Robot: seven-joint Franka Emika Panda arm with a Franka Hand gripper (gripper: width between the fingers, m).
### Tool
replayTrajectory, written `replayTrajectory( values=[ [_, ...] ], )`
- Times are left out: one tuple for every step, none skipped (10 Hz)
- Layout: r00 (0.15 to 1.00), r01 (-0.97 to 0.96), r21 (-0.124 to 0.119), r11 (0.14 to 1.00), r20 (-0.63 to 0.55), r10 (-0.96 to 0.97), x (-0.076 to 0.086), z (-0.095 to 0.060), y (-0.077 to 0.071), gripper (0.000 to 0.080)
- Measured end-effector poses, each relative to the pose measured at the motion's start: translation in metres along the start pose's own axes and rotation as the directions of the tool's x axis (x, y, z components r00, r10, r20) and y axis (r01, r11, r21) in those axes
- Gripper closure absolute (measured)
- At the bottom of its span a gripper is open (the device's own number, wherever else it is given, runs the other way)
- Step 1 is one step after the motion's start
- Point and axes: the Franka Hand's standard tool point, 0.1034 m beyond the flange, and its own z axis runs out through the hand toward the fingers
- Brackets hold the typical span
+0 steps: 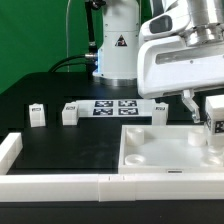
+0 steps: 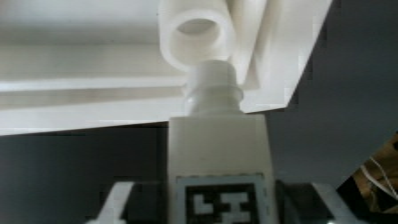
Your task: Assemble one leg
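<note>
Next, my gripper needs to lower the leg into the white panel's front corner socket point(image 1: 210, 160) point(image 2: 198, 29), just ahead of the leg's peg tip.
My gripper point(image 1: 205, 112) is shut on a leg point(image 1: 214, 108), a small white block with a black-and-white tag, held over the right side of the large white panel point(image 1: 150, 152). In the wrist view the leg point(image 2: 219, 150) sits between my fingers point(image 2: 121, 200), tag facing the camera. Its round peg tip lies just short of a round corner socket point(image 2: 196, 30) of the panel point(image 2: 89, 60). I cannot tell whether peg and socket touch.
Two loose legs point(image 1: 37, 115) point(image 1: 70, 114) stand at the exterior view's left, and another point(image 1: 160, 108) stands behind the panel. The marker board point(image 1: 113, 108) lies between them. White rim bars point(image 1: 60, 186) run along the front and left edge.
</note>
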Motion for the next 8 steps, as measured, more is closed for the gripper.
replayTrajectory(
  values=[
    [1.000,0.000,0.001,1.000,0.011,0.000,-0.003,0.001,0.000,0.0509],
    [1.000,0.000,0.001,1.000,0.013,0.000,-0.003,0.002,0.000,0.0509],
    [1.000,-0.001,-0.001,1.000,0.016,0.001,-0.005,0.003,0.002,0.0509],
    [1.000,-0.003,-0.003,1.000,0.022,0.003,-0.008,0.006,0.004,0.0509],
    [1.000,-0.004,-0.005,1.000,0.023,0.004,-0.010,0.007,0.006,0.0509],
    [1.000,-0.005,-0.006,1.000,0.027,0.005,-0.012,0.009,0.007,0.0509],
    [1.000,-0.004,-0.005,1.000,0.031,0.004,-0.014,0.009,0.006,0.0509],
    [0.999,-0.002,-0.004,1.000,0.033,0.002,-0.016,0.010,0.004,0.0509]
  ],
)
